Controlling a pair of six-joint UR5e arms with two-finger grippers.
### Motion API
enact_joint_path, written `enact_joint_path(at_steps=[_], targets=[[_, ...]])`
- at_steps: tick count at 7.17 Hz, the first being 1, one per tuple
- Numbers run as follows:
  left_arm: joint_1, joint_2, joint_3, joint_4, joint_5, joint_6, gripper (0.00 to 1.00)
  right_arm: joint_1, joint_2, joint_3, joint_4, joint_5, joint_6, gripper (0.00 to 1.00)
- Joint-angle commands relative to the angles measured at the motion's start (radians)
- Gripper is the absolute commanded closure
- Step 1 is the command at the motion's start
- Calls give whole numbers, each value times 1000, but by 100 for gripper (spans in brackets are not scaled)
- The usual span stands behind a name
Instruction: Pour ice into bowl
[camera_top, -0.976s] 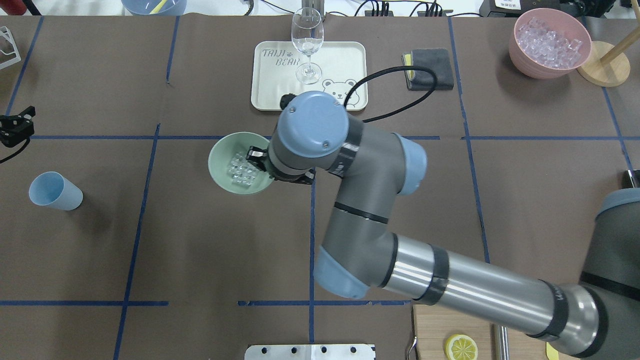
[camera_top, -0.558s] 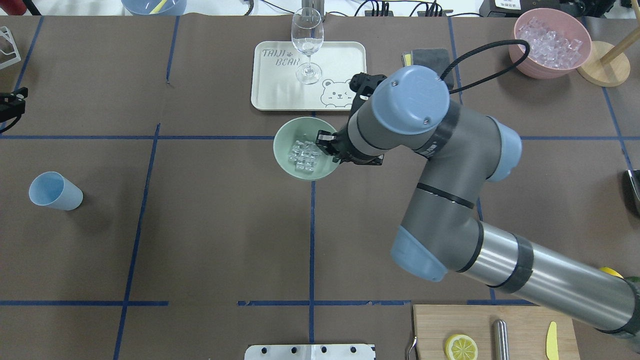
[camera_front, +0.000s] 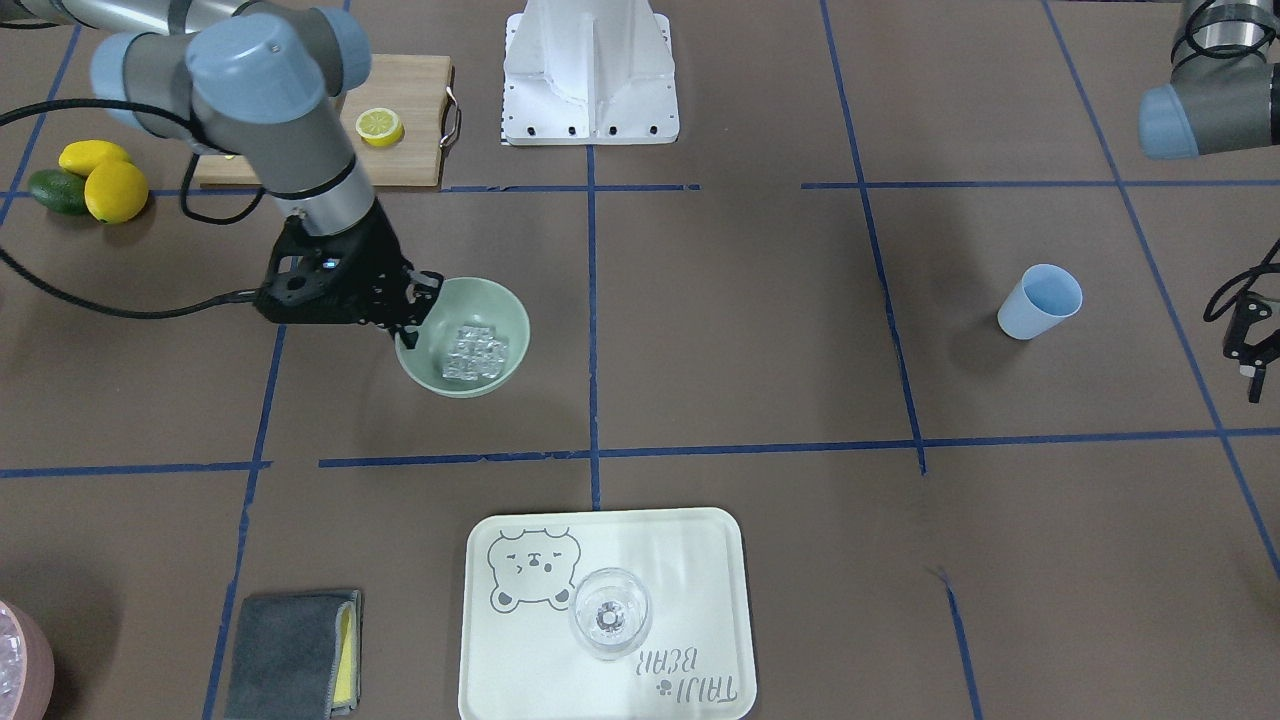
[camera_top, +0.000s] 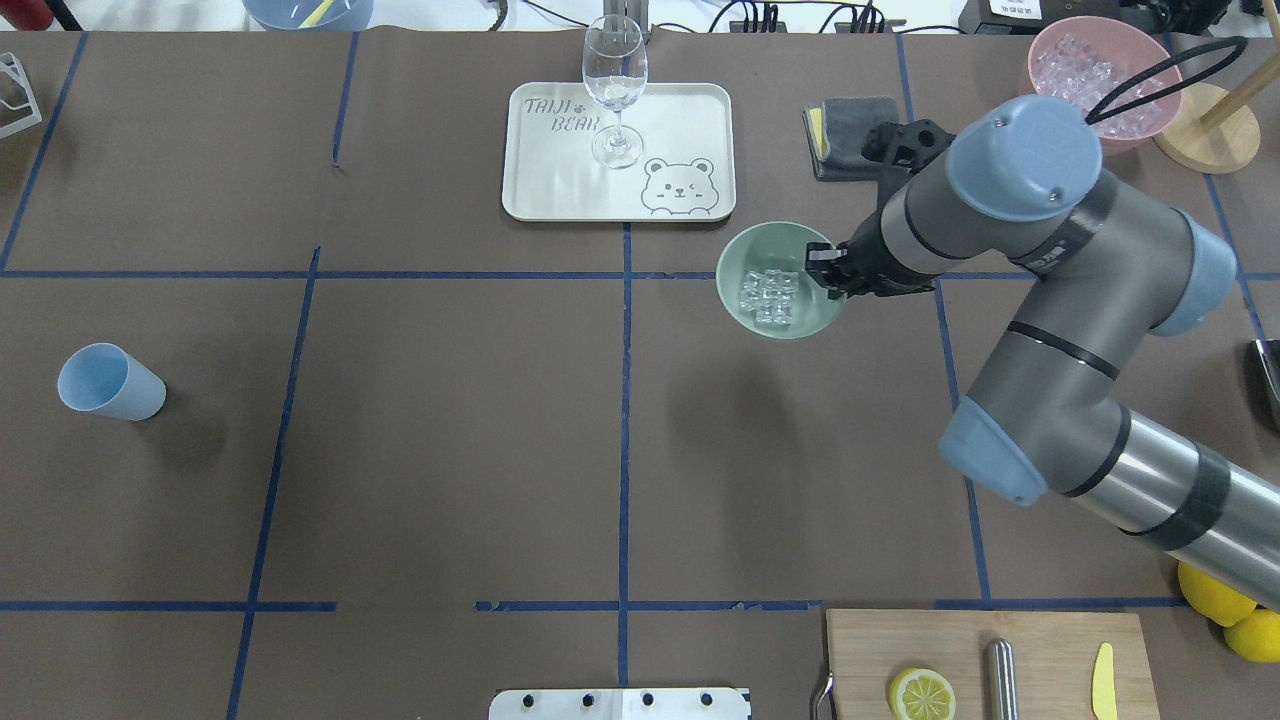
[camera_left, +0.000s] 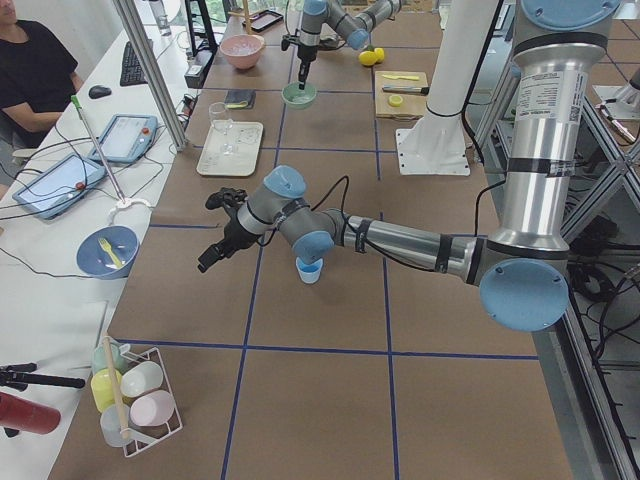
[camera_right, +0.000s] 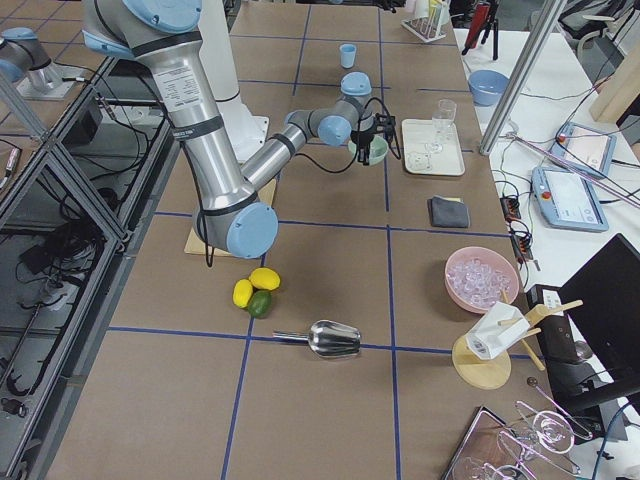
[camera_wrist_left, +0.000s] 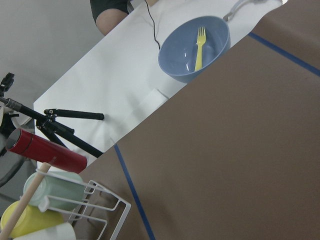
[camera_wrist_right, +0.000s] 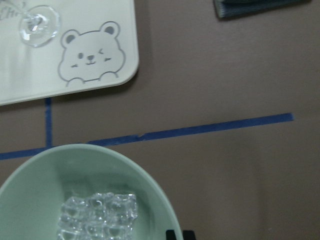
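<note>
Next, I set the pale green bowl on the table (camera_front: 136, 330) between the whole lemons and blue tape with my right gripper.
The pale green bowl (camera_top: 790, 245) is held in the air right of the table's middle, near the tray's corner. A heap of clear ice cubes (camera_top: 768, 295) lies in it. My right gripper (camera_top: 825, 270) is shut on the bowl's right rim; in the front-facing view it (camera_front: 415, 300) grips the rim of the bowl (camera_front: 480, 300) with the ice (camera_front: 475, 352) inside. The right wrist view shows the bowl (camera_wrist_right: 75, 170) and ice (camera_wrist_right: 97, 217) just below. My left gripper (camera_front: 1250, 345) hangs open and empty past the light blue cup (camera_top: 108, 382), out of the overhead view.
A cream tray (camera_top: 560, 190) with a wine glass (camera_top: 614, 85) lies beyond the bowl. A grey cloth (camera_top: 850, 135) and a pink bowl of ice (camera_top: 1100, 70) are at the far right. A cutting board (camera_top: 985, 645) with a lemon slice is at the near right.
My right arm has carried the bowl with the ice from left of centre to the right and slightly farther away. My left gripper has drawn back out of the overhead view.
</note>
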Motion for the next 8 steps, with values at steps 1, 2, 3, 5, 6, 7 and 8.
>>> enact_joint_path(at_steps=[1,2,3,5,6,7,8], targets=[[-48,-12,2,165,-25,115,0,89,-262,38,173,61,-122,100],[-83,-20,2,208,-75,174,0,123,-379,29,293,87,-181,100],[-95,-16,4,221,-139,182,0,172,-453,14,343,142,-204,100],[-114,1,9,207,-158,184,0,205,-518,-75,415,173,-258,100],[-115,18,9,206,-158,182,0,206,-515,-130,464,170,-261,100],[-117,20,9,206,-160,182,0,206,-514,-161,476,170,-260,100],[-118,20,10,207,-164,176,0,208,-517,-165,477,176,-260,100]])
